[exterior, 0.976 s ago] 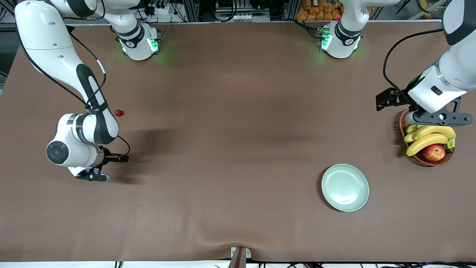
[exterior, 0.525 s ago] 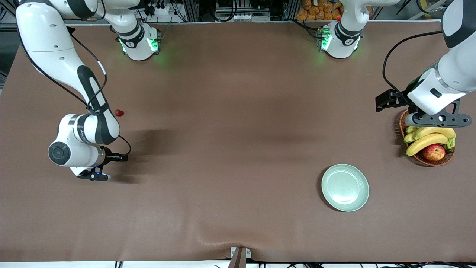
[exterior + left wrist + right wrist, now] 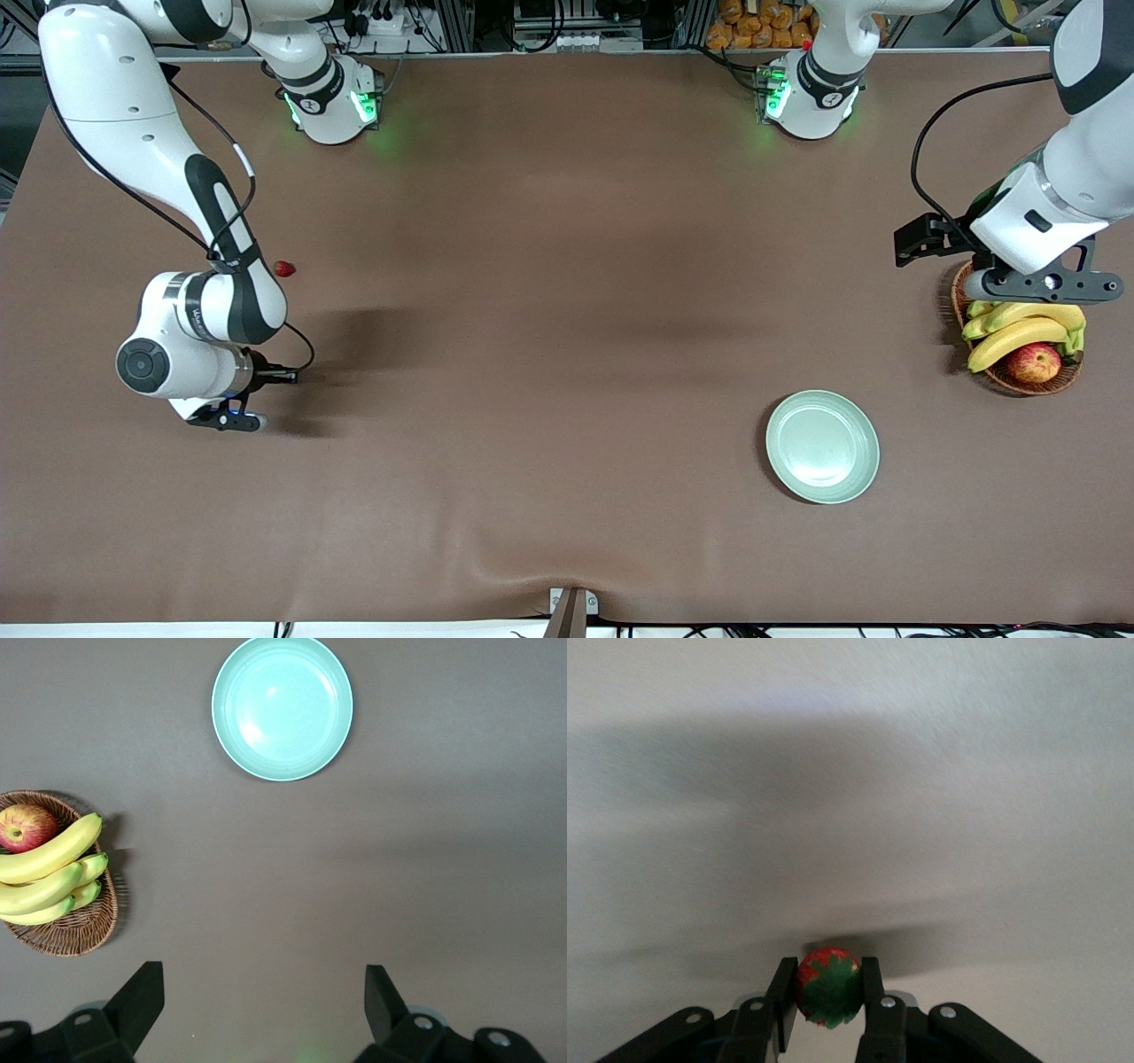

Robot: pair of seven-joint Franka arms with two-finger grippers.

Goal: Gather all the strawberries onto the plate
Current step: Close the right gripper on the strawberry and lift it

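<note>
The robot's right gripper will let go of the strawberry on the brown cloth [image 3: 536,312] near the middle of the table, between the robot's arms.
My right gripper [image 3: 227,420] is low over the table at the right arm's end and is shut on a strawberry [image 3: 829,985], red with a green leafy cap, held between its fingers [image 3: 782,988]. A second strawberry [image 3: 283,268] lies on the table beside the right forearm, closer to the robots' bases. A third strawberry is not in view. The pale mint-green plate [image 3: 822,447] sits empty toward the left arm's end, and also shows in the left wrist view [image 3: 282,707]. My left gripper [image 3: 1042,285] hangs open and empty over the basket's edge, fingers [image 3: 142,994] wide apart.
A brown wicker basket [image 3: 999,377] with bananas [image 3: 1019,330] and a red-yellow apple [image 3: 1033,362] stands at the left arm's end, farther from the front camera than the plate. It also shows in the left wrist view [image 3: 66,935]. Brown cloth covers the table.
The right gripper has shifted very slightly and has just closed on the strawberry. The left arm has barely moved.
</note>
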